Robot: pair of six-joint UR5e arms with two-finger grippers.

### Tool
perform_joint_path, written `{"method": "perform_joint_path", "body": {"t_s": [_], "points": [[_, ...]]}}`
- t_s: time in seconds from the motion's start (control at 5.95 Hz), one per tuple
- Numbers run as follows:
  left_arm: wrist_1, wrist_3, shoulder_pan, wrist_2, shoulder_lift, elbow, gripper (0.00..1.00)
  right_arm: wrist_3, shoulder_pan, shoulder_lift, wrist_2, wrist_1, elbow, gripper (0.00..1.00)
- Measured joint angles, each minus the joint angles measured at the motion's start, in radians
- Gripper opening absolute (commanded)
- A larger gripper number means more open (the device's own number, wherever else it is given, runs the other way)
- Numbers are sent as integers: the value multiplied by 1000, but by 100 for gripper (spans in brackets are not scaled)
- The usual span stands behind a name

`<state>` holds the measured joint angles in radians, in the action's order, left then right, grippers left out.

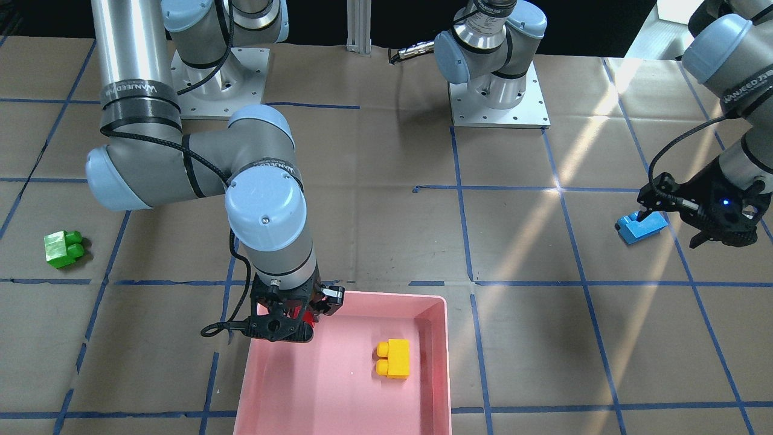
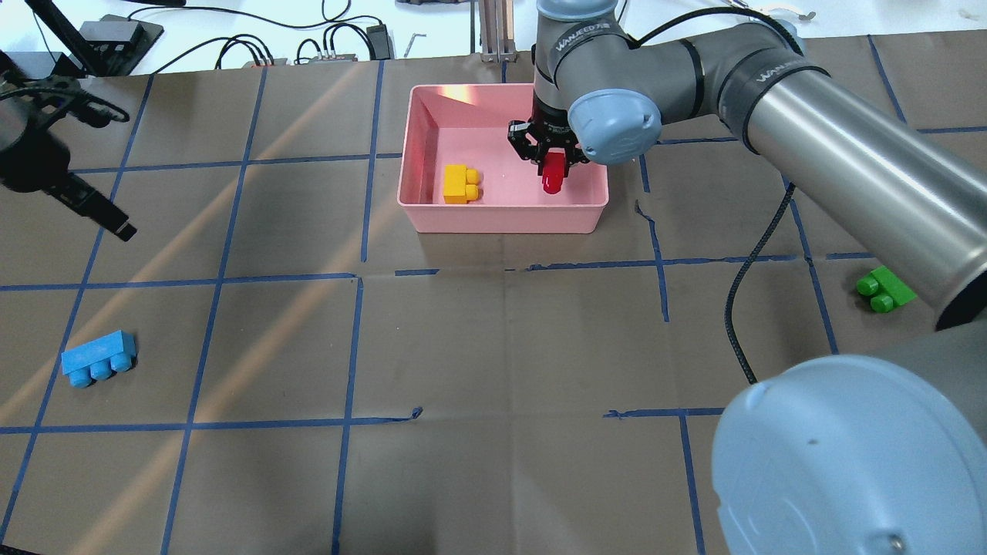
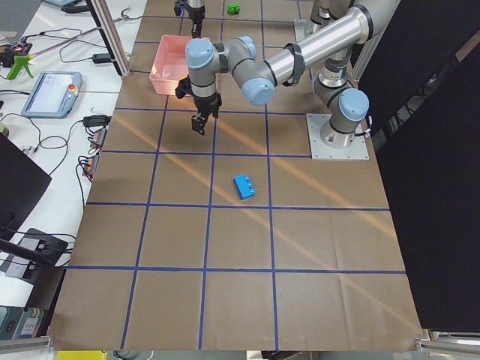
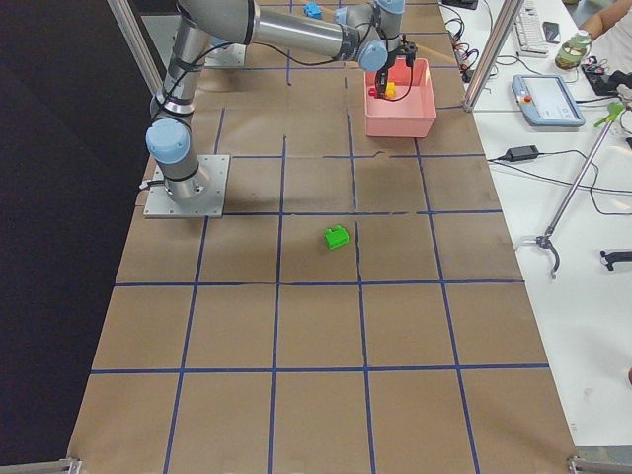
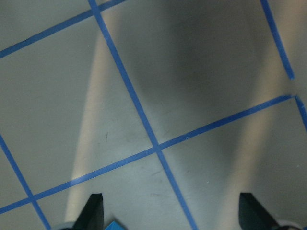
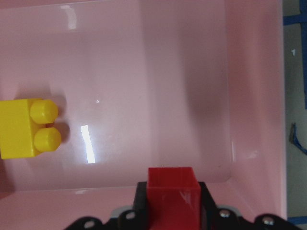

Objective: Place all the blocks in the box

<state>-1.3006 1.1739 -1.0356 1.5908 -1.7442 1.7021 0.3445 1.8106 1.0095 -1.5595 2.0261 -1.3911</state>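
Note:
The blue block is next for my left gripper. It should go there and close across its round studs and its flat opposite side (image 1: 640, 228).
My right gripper (image 2: 552, 166) is shut on the small red block (image 6: 172, 191) and holds it over the right end of the pink box (image 2: 501, 218). The yellow block (image 2: 460, 184) lies inside the box, to the left of the gripper. The blue block (image 2: 99, 358) lies on the table at the near left. My left gripper (image 5: 172, 211) is open and empty and hovers above the table near the blue block, whose corner shows in the left wrist view (image 5: 114, 226). The green block (image 2: 885, 289) lies on the table at the right, partly beside my right arm.
The table is brown paper marked with a grid of blue tape. Both arm bases (image 1: 498, 103) stand at the robot's edge. Cables and devices (image 2: 331, 46) lie beyond the table's far edge, behind the box.

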Motion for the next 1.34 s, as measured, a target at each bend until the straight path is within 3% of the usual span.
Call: {"method": "perform_joint_path", "body": {"t_s": [0.34, 0.67, 0.84, 1.01, 1.18, 1.34], "points": [[67, 332, 151, 3, 3, 136, 97, -8, 2, -65, -2, 33, 2, 27], [313, 485, 242, 10, -6, 320, 95, -7, 1, -94, -6, 58, -2, 29], [388, 524, 267, 12, -15, 379, 95, -8, -1, -104, -7, 61, -1, 43], [446, 548, 278, 13, -28, 413, 95, -7, -4, -110, -8, 64, 3, 91], [514, 565, 282, 14, -57, 428, 95, -5, -4, -112, -10, 81, 5, 99], [562, 577, 283, 14, -85, 435, 96, -1, -5, -108, -12, 103, 7, 100]]}}
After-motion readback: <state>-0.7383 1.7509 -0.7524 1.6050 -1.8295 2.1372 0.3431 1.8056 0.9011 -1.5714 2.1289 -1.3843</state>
